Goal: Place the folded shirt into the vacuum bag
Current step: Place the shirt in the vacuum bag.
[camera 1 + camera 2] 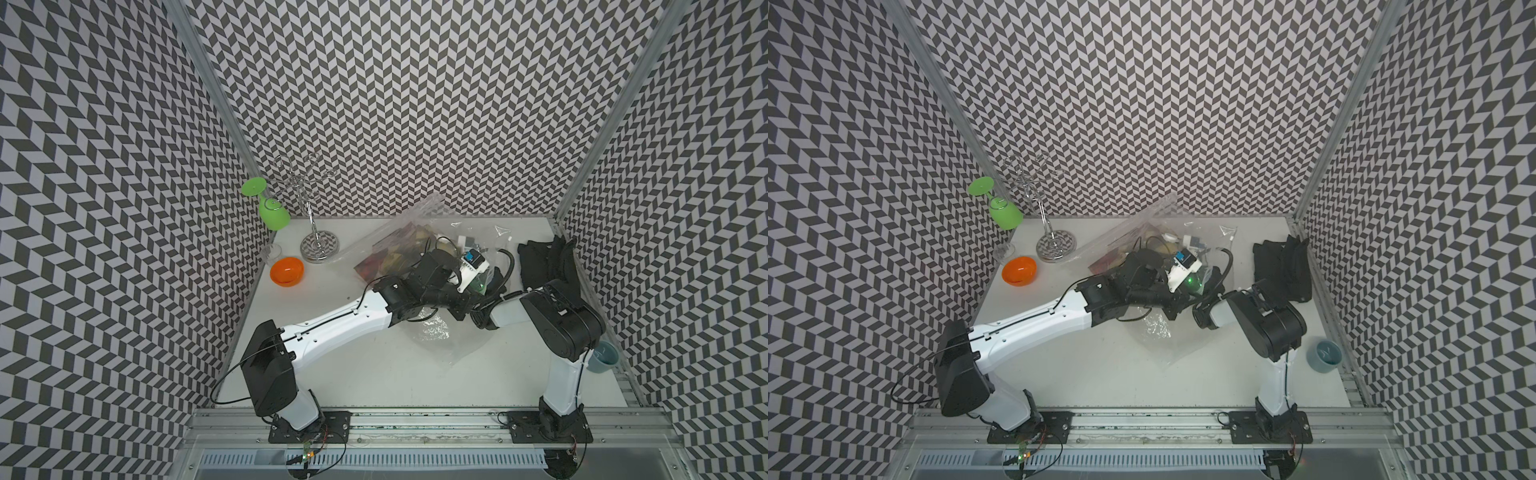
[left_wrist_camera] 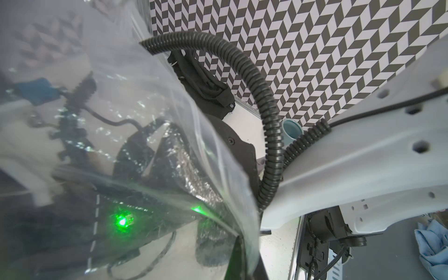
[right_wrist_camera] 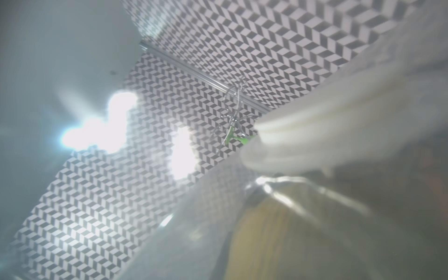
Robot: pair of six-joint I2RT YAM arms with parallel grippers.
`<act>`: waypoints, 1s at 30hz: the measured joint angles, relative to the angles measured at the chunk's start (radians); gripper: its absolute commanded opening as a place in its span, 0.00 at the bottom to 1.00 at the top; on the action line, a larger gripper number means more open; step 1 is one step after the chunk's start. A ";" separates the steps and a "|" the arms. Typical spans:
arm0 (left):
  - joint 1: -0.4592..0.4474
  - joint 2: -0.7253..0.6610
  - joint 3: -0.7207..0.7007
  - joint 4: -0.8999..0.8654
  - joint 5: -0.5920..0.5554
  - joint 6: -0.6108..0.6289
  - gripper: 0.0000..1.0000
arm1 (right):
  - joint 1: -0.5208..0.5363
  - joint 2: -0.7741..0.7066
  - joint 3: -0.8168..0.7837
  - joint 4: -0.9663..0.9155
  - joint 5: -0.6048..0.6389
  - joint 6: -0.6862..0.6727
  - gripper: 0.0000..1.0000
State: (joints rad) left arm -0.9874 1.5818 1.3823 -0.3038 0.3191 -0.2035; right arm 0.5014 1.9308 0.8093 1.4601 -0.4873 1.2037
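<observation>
The vacuum bag's film drapes over the robot's right gripper at the folded shirt, so that gripper should open, back off and take the shirt's near end [image 3: 268,233] before pushing deeper.
The vacuum bag [image 1: 432,334] lies crumpled at mid-table, and its far part is lifted off the table toward the back wall. Inside its left half sits the folded shirt [image 1: 386,255], patterned red, yellow and brown. My left gripper [image 2: 243,264] is shut on the vacuum bag's film, which runs straight into its jaws. In the top views the right arm's white camera mount [image 1: 471,268] is under the film. In the right wrist view my right gripper [image 3: 225,254] is blurred by plastic. Yellow shirt fabric [image 3: 266,242] fills the spot at its jaws.
A black cloth [image 1: 544,259] lies at the back right. A grey-blue cup [image 1: 602,359] stands by the right wall. At the back left are a wire rack [image 1: 318,245] with a green glass [image 1: 274,212] hanging from it, an orange bowl [image 1: 286,271] and a small clear glass [image 1: 272,251].
</observation>
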 measured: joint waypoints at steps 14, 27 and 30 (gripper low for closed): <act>0.003 0.004 0.010 -0.018 -0.007 0.001 0.00 | 0.013 0.129 -0.063 -0.095 0.163 0.041 0.25; 0.006 0.004 -0.001 -0.013 -0.006 0.004 0.00 | 0.013 -0.042 -0.194 -0.262 0.151 0.039 0.49; 0.009 0.004 -0.008 -0.011 -0.006 0.004 0.00 | 0.015 -0.069 -0.245 -0.278 0.150 0.039 0.49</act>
State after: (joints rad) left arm -0.9783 1.5856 1.3743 -0.3153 0.3130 -0.1993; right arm 0.5163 1.8622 0.5640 1.1824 -0.3374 1.2430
